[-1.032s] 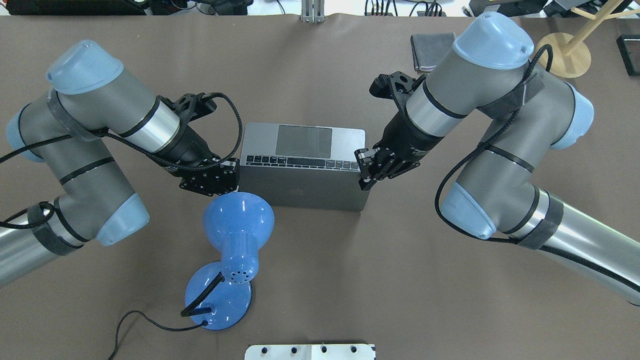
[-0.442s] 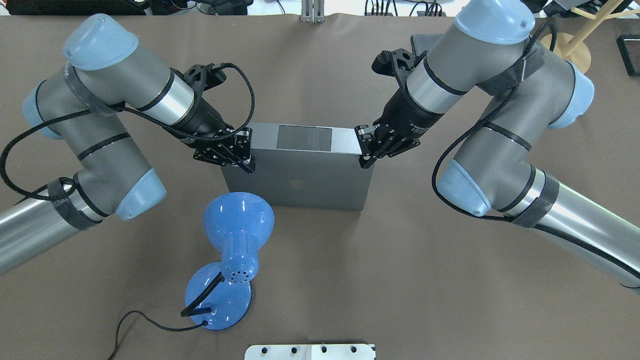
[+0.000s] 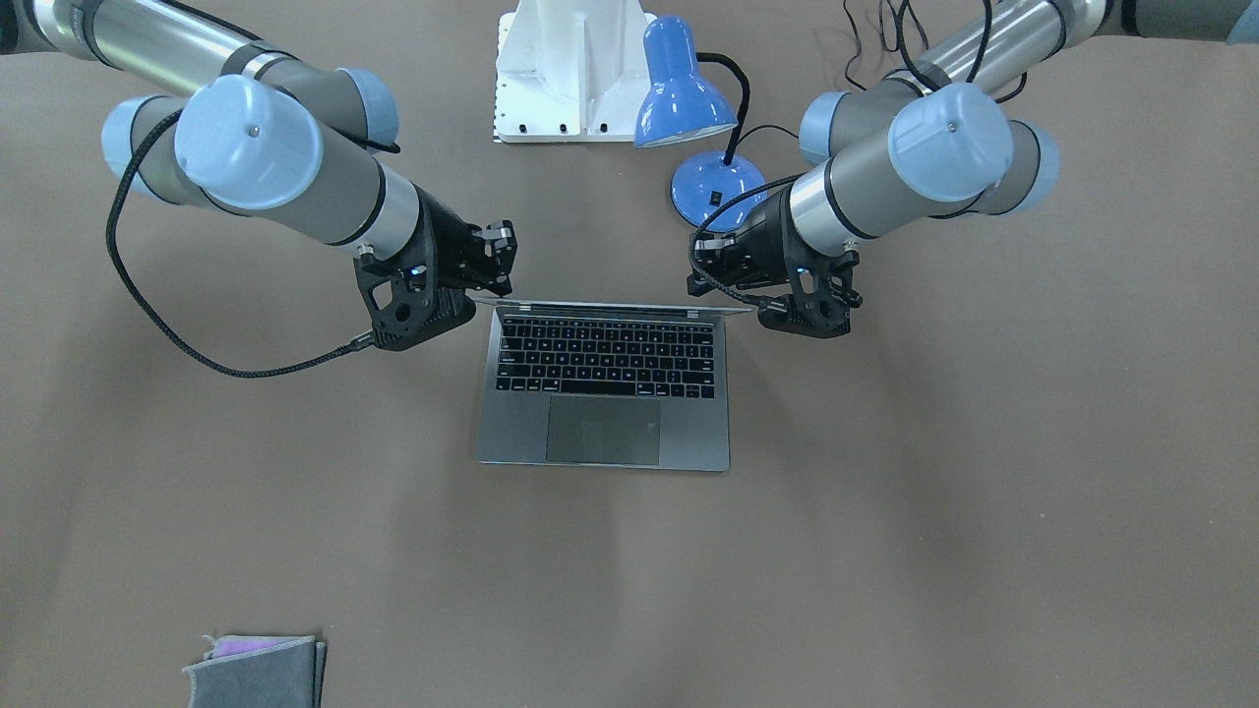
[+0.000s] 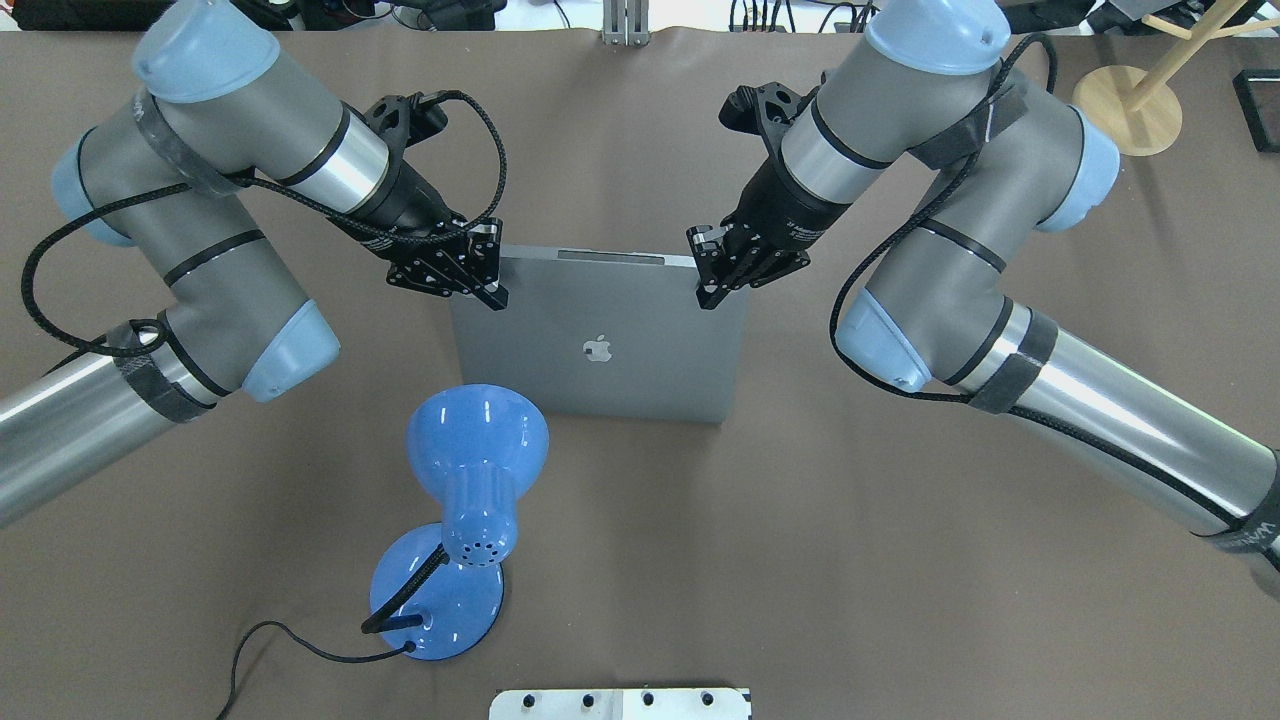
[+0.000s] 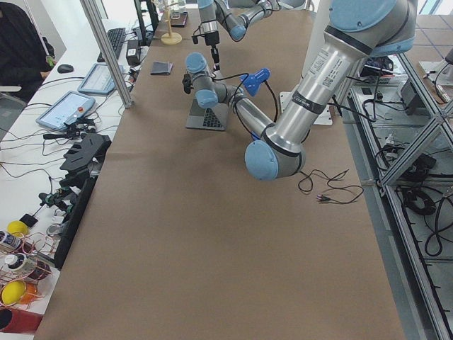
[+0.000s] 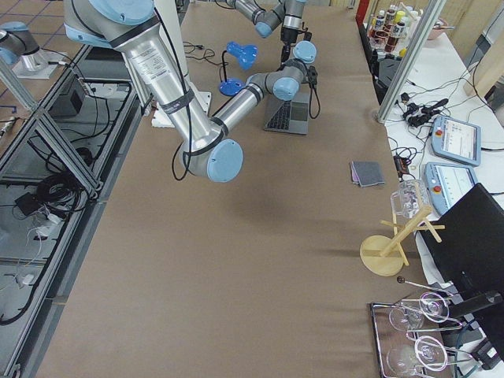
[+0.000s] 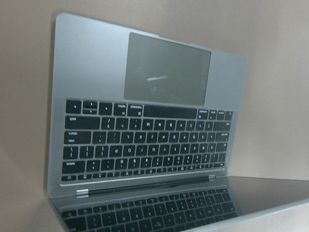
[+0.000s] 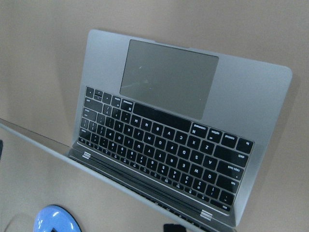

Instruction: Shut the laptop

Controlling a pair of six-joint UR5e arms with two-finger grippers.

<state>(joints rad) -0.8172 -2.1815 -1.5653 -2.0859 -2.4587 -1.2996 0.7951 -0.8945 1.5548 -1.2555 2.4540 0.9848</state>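
I will let go of the laptop's lid, now half lowered, with my left gripper when it is flat over the keyboard and trackpad, centred (image 3: 603, 388) (image 7: 169, 112) around the space bar.
The space-grey laptop (image 4: 640, 370) stands mid-table with its lid half lowered. The overhead view shows the lid's back with the apple logo, and only a thin strip of the base past it. The front-facing view shows the keyboard and trackpad (image 3: 607, 393) with the lid nearly edge-on. My left gripper (image 4: 490, 272) is at the lid's upper left corner, its fingers shut. My right gripper (image 4: 704, 272) is at the upper right corner, its fingers shut too. Both wrist views look down on the keys (image 7: 145, 145) (image 8: 169, 130) past the lid's edge, with no fingers clearly in view.
A blue desk lamp (image 4: 475, 470) stands close to the laptop's near left corner, with its cord trailing toward me. A grey felt pouch (image 3: 256, 671) lies far across the table. A wooden stand (image 4: 1125, 110) is at the far right. A white mount (image 4: 620, 703) sits at the near edge.
The lid has swung away from me and down over the keyboard. Both grippers have moved away from me with its top corners.
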